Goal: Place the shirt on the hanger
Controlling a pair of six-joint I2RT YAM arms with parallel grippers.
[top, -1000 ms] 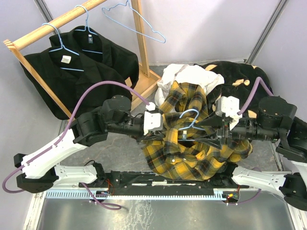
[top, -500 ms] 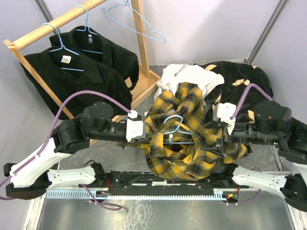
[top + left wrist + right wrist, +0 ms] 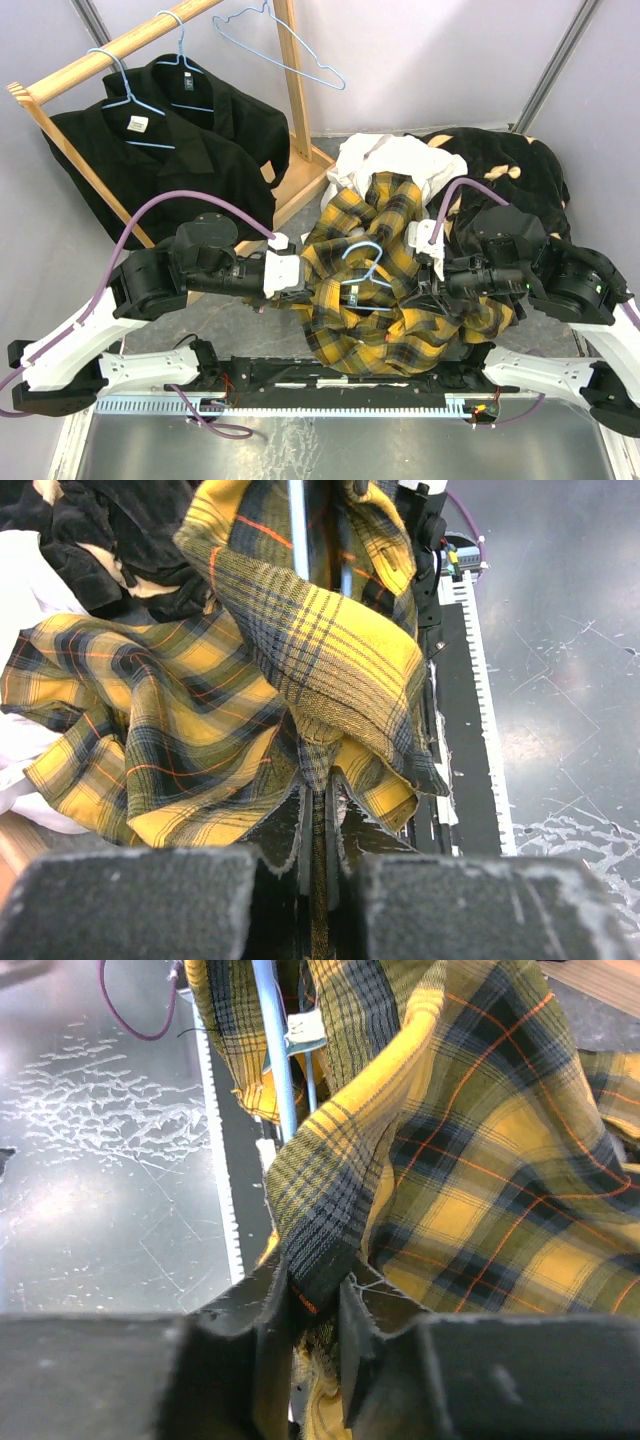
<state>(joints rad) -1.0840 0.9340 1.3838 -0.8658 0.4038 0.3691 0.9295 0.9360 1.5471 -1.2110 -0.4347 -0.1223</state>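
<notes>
My right fingers hold thick bunched plaid shirt cloth; I need to open them and pinch a narrower fold farther from the hanger point(image 3: 324, 1405).
The yellow-and-black plaid shirt point(image 3: 400, 310) is bunched between my two arms, lifted off the table. The light-blue wire hanger point(image 3: 364, 262) sits in its middle, hook up, with its lower part buried in the cloth. My left gripper point(image 3: 303, 280) is shut on the shirt's left edge. In the left wrist view a thin plaid hem point(image 3: 320, 750) runs between its closed fingers, and the hanger wire point(image 3: 297, 520) shows above. My right gripper point(image 3: 422, 290) pinches a thick fold point(image 3: 320, 1250) of the shirt on the right side, beside the blue hanger wire point(image 3: 277, 1070).
A wooden rack point(image 3: 110, 50) at the back left holds two black shirts point(image 3: 150, 150) on blue hangers and one bare hanger point(image 3: 285, 45). A cream-white shirt point(image 3: 385, 158) and a black garment point(image 3: 500, 155) are piled behind the plaid shirt. A black rail point(image 3: 330, 375) runs along the near edge.
The left gripper pulled left with the shirt edge, then stayed still. The right arm moved down, and its jaws closed on a fold of the shirt.
</notes>
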